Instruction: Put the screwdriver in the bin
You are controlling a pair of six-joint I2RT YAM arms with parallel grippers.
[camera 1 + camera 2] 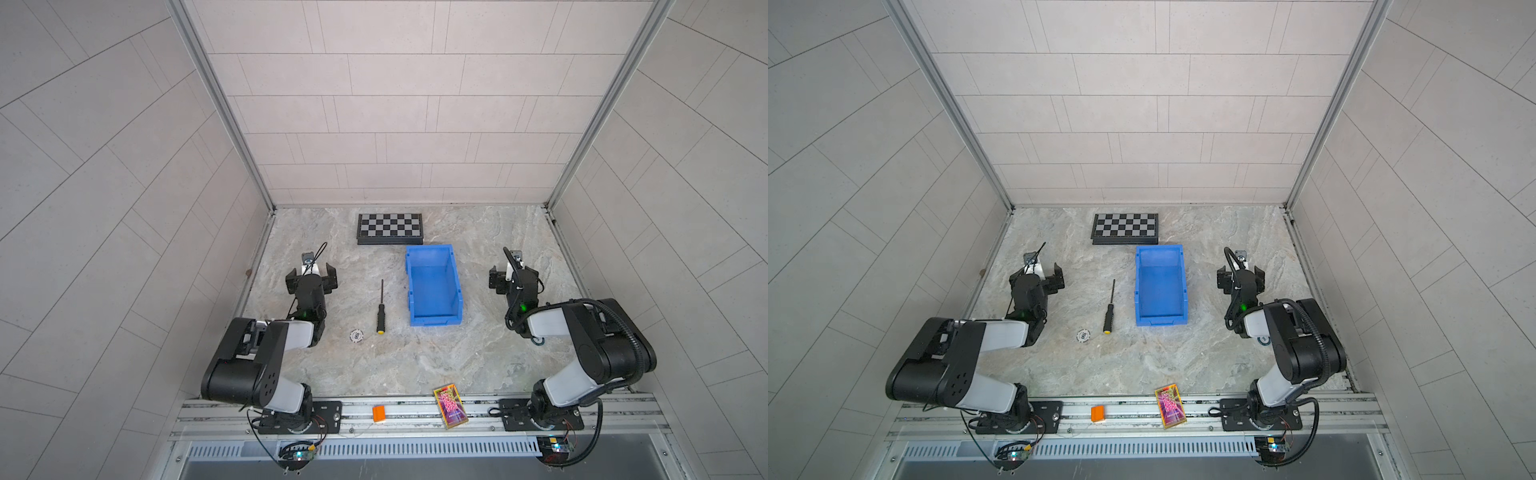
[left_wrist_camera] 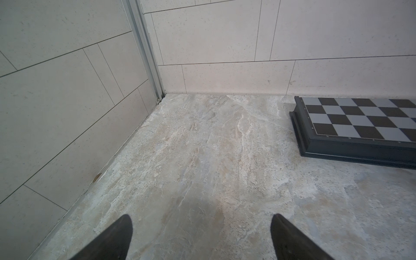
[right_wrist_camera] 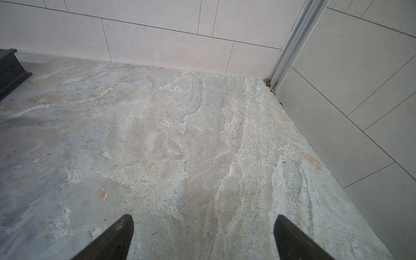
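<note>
The screwdriver has a yellow cap on its handle. Next, my left gripper will go to it and take hold of its black handle [image 1: 380, 321], near that cap.
The screwdriver [image 1: 381, 307] [image 1: 1110, 309] lies flat on the marble table, thin shaft pointing to the back, black handle and yellow cap toward the front. Just right of it stands the blue bin [image 1: 432, 291] [image 1: 1158, 291], empty, its low lip facing the front. My left gripper [image 1: 311, 273] [image 1: 1038, 272] hovers left of the screwdriver, open, with only bare table between its fingers [image 2: 201, 217]. My right gripper [image 1: 513, 272] [image 1: 1241, 272] hangs to the right of the bin, also open and empty [image 3: 203, 216]. Neither wrist view shows the screwdriver or the bin.
A black-and-silver chessboard [image 1: 390, 228] [image 2: 360, 121] lies at the back, behind the bin. A small round chip [image 1: 355, 336] sits left of the screwdriver's handle. An orange block [image 1: 378, 414] and a colourful card box [image 1: 450, 405] rest on the front rail. Tiled walls enclose three sides.
</note>
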